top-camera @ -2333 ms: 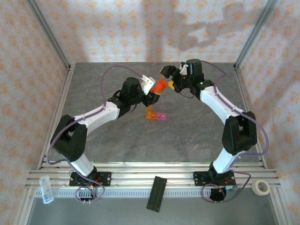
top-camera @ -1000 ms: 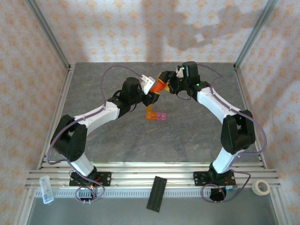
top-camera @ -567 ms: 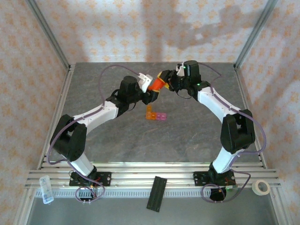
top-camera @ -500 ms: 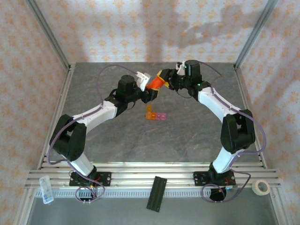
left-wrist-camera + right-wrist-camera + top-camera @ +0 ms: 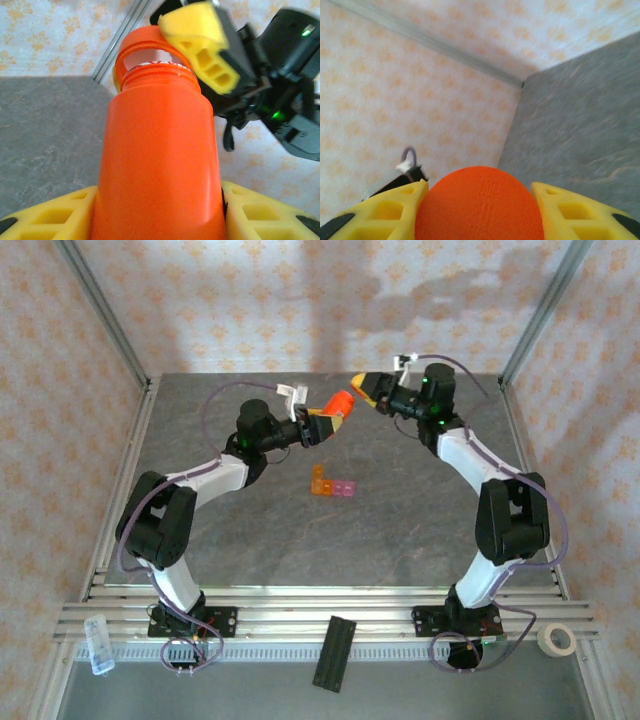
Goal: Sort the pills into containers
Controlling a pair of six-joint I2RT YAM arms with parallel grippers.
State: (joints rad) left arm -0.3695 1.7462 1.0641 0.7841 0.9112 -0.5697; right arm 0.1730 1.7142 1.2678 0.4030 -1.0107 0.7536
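Note:
Next, my right gripper releases the orange cap, now just off the bottle's threaded mouth, on the bare grey table (image 5: 394, 469) just past the containers' pink cells.
My left gripper (image 5: 322, 421) (image 5: 160, 212) is shut on an orange bottle (image 5: 339, 403) (image 5: 160, 150), held in the air over the back of the table with its mouth pointing right. My right gripper (image 5: 366, 385) (image 5: 479, 202) is shut on the bottle's orange cap (image 5: 479, 207) (image 5: 142, 42), which sits just off the threaded mouth. The containers (image 5: 333, 485), a low strip of orange and pink cells, lie on the grey table below and in front of both grippers. The pills are out of view.
A black bar (image 5: 334, 652) lies across the front rail, with a clear box (image 5: 97, 643) at the front left and a tape roll (image 5: 557, 639) at the front right. Papered walls and metal frame posts (image 5: 100, 310) enclose the table.
My right gripper came in from the right and shut on the cap. Both grippers then rose and moved back, the left arm swinging left, and the cap now stands off the bottle's mouth.

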